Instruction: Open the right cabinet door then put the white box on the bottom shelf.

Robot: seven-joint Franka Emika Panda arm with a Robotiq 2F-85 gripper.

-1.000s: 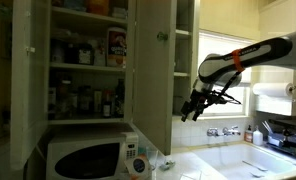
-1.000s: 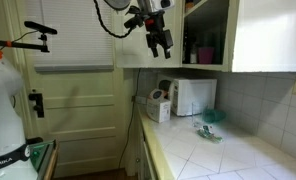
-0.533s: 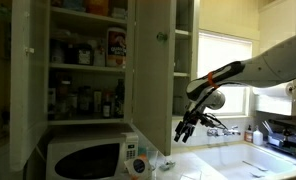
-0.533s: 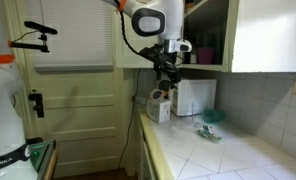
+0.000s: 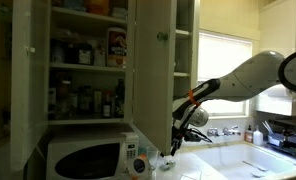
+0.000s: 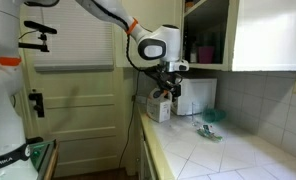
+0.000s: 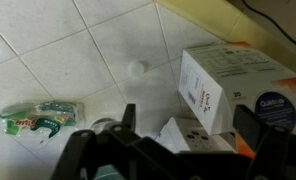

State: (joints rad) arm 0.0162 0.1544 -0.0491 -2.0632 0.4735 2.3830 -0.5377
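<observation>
The white box's side with the red print has a top edge (image 5: 144,158) (image 7: 220,87). My gripper will go there next and close on it.
The white box (image 7: 231,82) stands on the tiled counter, with faint red print on its side. My gripper (image 7: 188,122) is open well above the counter, higher than the box, and the box sits by the right finger. A smaller white object (image 7: 191,137) lies between the fingers. In both exterior views the gripper (image 5: 174,145) (image 6: 167,92) hangs beside the microwave (image 5: 88,158), over the box (image 6: 158,106). The right cabinet door (image 5: 154,75) stands open. The right compartment (image 5: 184,55) shows behind it, and its bottom shelf is in view.
A green packet (image 7: 42,118) lies on the tiles to the left of my fingers. The left compartment (image 5: 86,70) is crowded with bottles and jars. A sink with a faucet (image 5: 224,131) lies under the window. The microwave also shows in an exterior view (image 6: 194,95).
The arm has come down from beside the open door toward the counter next to the microwave. The gripper stayed open and empty.
</observation>
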